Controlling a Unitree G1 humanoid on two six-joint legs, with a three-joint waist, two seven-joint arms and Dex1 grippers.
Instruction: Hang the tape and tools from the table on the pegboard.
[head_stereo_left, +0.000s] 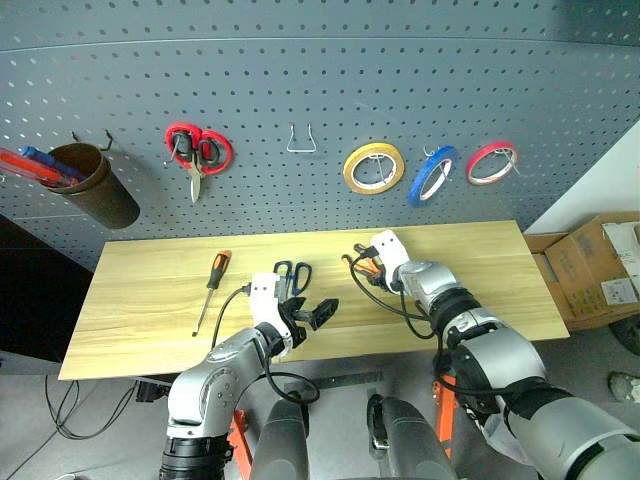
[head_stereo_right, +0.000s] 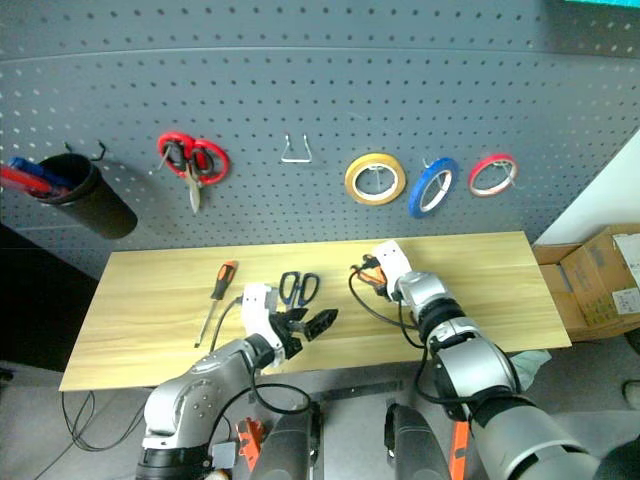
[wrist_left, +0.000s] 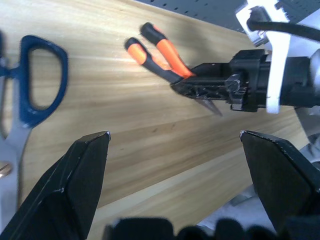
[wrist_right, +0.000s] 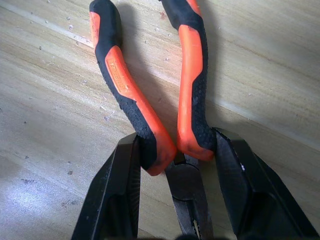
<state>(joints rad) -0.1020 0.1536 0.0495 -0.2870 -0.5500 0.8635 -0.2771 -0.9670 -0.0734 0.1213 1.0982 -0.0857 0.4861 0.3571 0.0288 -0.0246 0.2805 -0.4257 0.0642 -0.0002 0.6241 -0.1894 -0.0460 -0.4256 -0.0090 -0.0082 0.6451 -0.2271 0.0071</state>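
Next, my left gripper will go to the blue-looped scissors and close around the blades at the scissors' screw (head_stereo_left: 291, 298) (wrist_left: 5, 169), just below the handle loops.
The orange-and-black pliers (wrist_right: 190, 100) lie on the pale wooden table (head_stereo_left: 480, 290), right of centre. My right gripper (wrist_right: 175, 135) is shut on them, one finger pressed against each handle near the pivot. The blue-looped scissors (head_stereo_left: 293, 275) lie at mid-table, and the screwdriver (head_stereo_left: 213, 285) lies to their left. My left gripper (head_stereo_left: 312, 312) hovers open and empty just in front of the scissors, pointing toward the pliers (wrist_left: 162, 52). The blue tape (head_stereo_left: 432, 175) hangs from a hook on the pegboard (head_stereo_left: 300, 70).
On the pegboard hang red-looped scissors (head_stereo_left: 197, 150), a yellow tape roll (head_stereo_left: 374, 167), a red tape roll (head_stereo_left: 492, 162), a bare wire hook (head_stereo_left: 301, 140) and a brown cup (head_stereo_left: 95, 183) holding pens. A cardboard box (head_stereo_left: 600, 265) stands on the floor at the right.
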